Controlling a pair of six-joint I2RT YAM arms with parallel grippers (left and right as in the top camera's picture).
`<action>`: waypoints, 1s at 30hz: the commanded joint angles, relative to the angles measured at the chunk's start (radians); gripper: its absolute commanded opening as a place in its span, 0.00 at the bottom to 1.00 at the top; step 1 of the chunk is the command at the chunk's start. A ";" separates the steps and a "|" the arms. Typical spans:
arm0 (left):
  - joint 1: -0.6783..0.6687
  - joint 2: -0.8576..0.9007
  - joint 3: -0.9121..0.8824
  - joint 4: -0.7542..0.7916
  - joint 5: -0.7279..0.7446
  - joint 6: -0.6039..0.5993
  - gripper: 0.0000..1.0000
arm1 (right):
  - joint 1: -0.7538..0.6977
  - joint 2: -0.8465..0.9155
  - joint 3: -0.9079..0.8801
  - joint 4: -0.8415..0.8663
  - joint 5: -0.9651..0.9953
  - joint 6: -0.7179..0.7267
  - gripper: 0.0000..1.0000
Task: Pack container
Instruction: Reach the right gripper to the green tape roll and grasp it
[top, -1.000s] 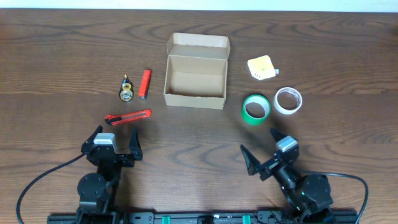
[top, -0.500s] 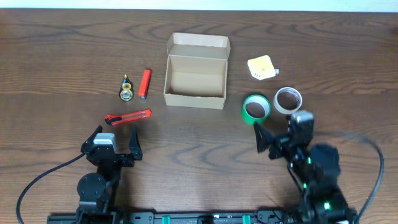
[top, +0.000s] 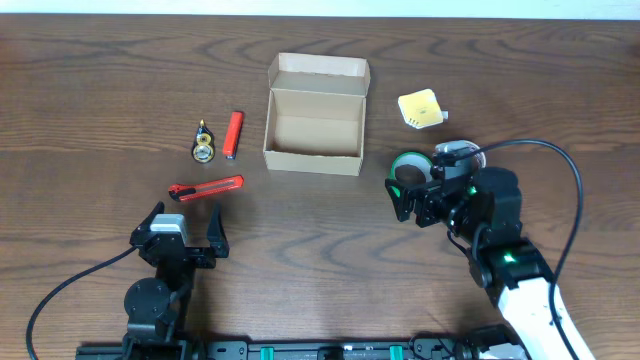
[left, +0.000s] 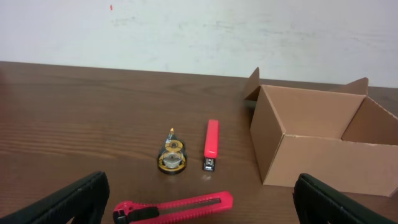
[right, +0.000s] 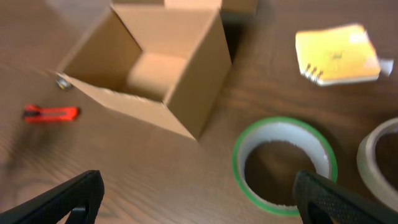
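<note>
The green tape roll is next, and my right gripper will go to it and close on its side (top: 431, 170) (right: 330, 163) nearest the white tape roll.
The container (top: 312, 160), an open tan cardboard box with its lid flap folded back, stands empty at the table's centre back. My right gripper (top: 415, 190) hovers open at the near side of a green tape roll (top: 405, 168). In the right wrist view the green tape roll (right: 285, 163) lies just ahead of the right finger, and the container (right: 199, 81) stands to the upper left. My left gripper (top: 186, 216) rests open near the front edge. Just ahead of its wide jaws (left: 200, 186) lies a red box cutter (left: 174, 208), untouched.
A white tape roll (top: 462, 152) lies beside the green one, half hidden by my right arm. A yellow notepad (top: 420, 107) sits right of the container. On the container's left are a red stapler (top: 233, 134) and a small tape dispenser (top: 203, 146); the red box cutter (top: 206, 187) lies nearer the front.
My right arm has swung forward from the table's near edge up to the green tape roll, covering part of both rolls. The left arm and all objects have stayed put.
</note>
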 joint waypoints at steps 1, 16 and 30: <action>0.005 -0.008 -0.037 -0.011 -0.012 -0.003 0.95 | -0.011 0.079 0.051 -0.056 0.045 -0.048 0.99; 0.005 -0.008 -0.037 -0.011 -0.012 -0.003 0.96 | -0.011 0.426 0.288 -0.248 0.320 -0.127 0.86; 0.005 -0.008 -0.037 -0.011 -0.012 -0.003 0.95 | -0.011 0.576 0.290 -0.181 0.378 -0.127 0.51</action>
